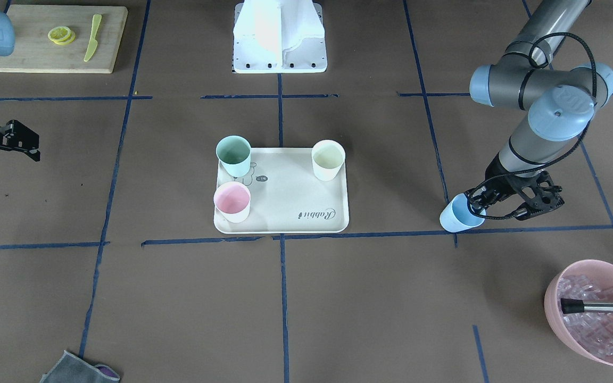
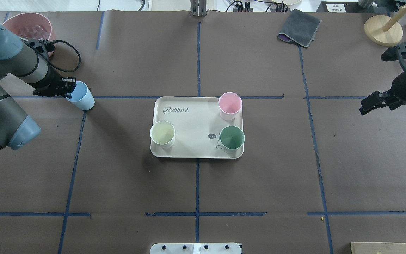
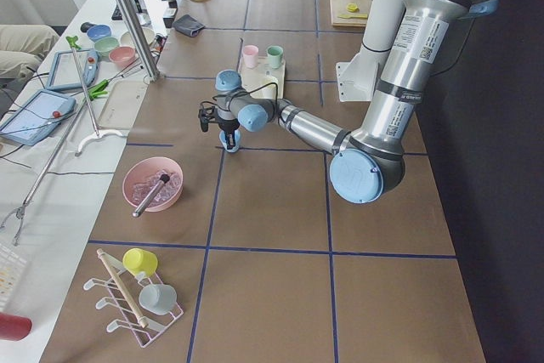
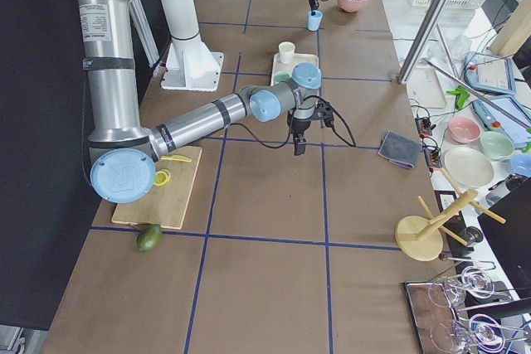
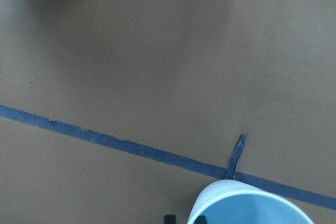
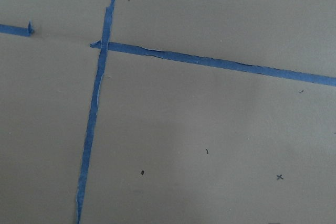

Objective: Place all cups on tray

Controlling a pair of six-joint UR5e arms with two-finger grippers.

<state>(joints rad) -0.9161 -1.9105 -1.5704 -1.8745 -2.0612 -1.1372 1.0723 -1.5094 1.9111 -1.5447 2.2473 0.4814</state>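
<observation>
My left gripper will let go of the light blue cup on the empty corner of the cream-beige tray (image 1: 332,219), by the lettering.
The cream-beige tray (image 1: 290,191) (image 2: 196,123) lies mid-table. On it stand the mint green cup (image 1: 233,153) (image 2: 232,138), the pink cup (image 1: 232,200) (image 2: 229,104) and the cream-yellow cup (image 1: 328,158) (image 2: 162,133). The light blue cup (image 1: 458,215) (image 2: 81,97) is off the tray, towards the robot's left, tilted over a tape crossing. My left gripper (image 1: 478,206) (image 2: 69,90) is shut on its rim. The rim shows at the bottom of the left wrist view (image 5: 252,205). My right gripper (image 1: 34,147) (image 2: 367,107) is open and empty, high over bare table far to the tray's right.
A pink bowl of ice cubes (image 1: 599,314) (image 2: 26,26) with a metal handle in it stands beyond the left arm. A wooden cutting board (image 1: 56,40) holds lemon slices and a knife. A grey cloth (image 2: 300,31) and a wooden stand (image 2: 382,30) lie at the far right.
</observation>
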